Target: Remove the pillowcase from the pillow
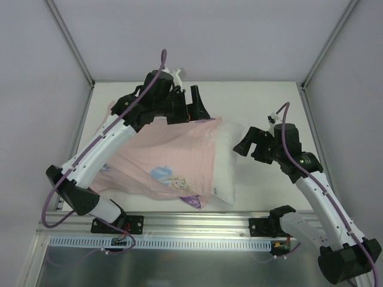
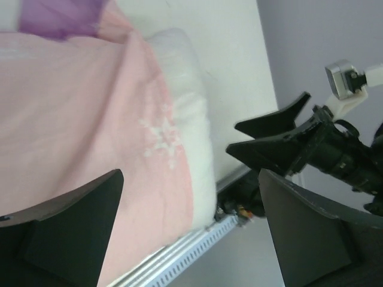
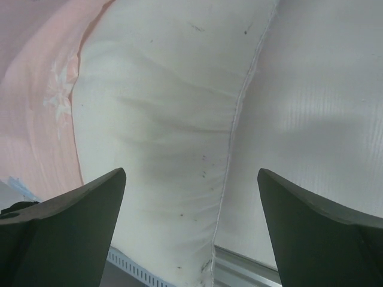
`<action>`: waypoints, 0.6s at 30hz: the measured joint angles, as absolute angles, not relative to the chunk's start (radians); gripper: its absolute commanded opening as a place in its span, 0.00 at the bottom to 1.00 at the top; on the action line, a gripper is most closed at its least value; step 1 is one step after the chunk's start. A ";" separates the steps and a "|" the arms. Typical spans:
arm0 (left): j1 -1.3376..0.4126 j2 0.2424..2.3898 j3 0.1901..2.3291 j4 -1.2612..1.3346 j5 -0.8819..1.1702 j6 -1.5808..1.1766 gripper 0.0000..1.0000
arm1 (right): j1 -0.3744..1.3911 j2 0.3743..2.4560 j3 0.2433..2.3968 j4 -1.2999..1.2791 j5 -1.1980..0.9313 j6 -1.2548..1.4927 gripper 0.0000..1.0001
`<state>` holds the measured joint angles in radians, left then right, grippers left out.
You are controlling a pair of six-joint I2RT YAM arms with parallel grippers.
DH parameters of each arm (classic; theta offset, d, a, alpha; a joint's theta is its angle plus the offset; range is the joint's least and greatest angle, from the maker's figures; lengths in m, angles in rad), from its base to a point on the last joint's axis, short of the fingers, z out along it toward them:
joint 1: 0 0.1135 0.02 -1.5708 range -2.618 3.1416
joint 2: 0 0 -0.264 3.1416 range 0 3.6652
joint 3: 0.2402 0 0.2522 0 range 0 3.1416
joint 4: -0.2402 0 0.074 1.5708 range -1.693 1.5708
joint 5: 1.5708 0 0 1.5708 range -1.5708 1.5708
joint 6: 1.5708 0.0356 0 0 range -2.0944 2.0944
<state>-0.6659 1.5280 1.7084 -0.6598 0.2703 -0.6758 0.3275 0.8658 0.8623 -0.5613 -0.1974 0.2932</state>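
My right gripper will grab the middle of the bare end (image 1: 225, 150) (image 3: 152, 110) of the white pillow, next to the pink pillowcase's edge, to pull the pillow out.
The pink pillowcase (image 1: 170, 156) lies over the left and middle of the white pillow (image 1: 228, 161), whose right end sticks out bare. A princess print shows near its front edge, and a purple corner is folded under there. My left gripper (image 1: 190, 112) hangs open above the back edge of the pillowcase (image 2: 84, 119), holding nothing. My right gripper (image 1: 246, 143) is open just right of the pillow's bare end (image 3: 167, 119), its jaws spread wide and apart from the fabric. The left wrist view shows pillow (image 2: 194, 125) beside pink cloth.
The pillow's front edge reaches the metal rail (image 1: 197, 224) at the near side of the table (image 1: 263, 107). Grey walls and frame posts close in the back and sides. The right gripper (image 2: 281, 140) shows in the left wrist view, off the pillow's end.
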 measured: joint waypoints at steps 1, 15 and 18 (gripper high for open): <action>-0.666 1.493 1.707 -0.686 0.215 -0.660 0.98 | 0.324 0.879 0.862 -0.554 -0.214 0.300 0.96; -0.669 1.513 1.374 -0.844 -0.168 -0.630 0.00 | 0.532 1.142 0.838 -0.263 -0.326 0.429 0.28; -0.669 1.522 1.374 -0.834 -0.170 -0.634 0.00 | 0.539 1.195 0.838 -0.222 -0.322 0.459 0.01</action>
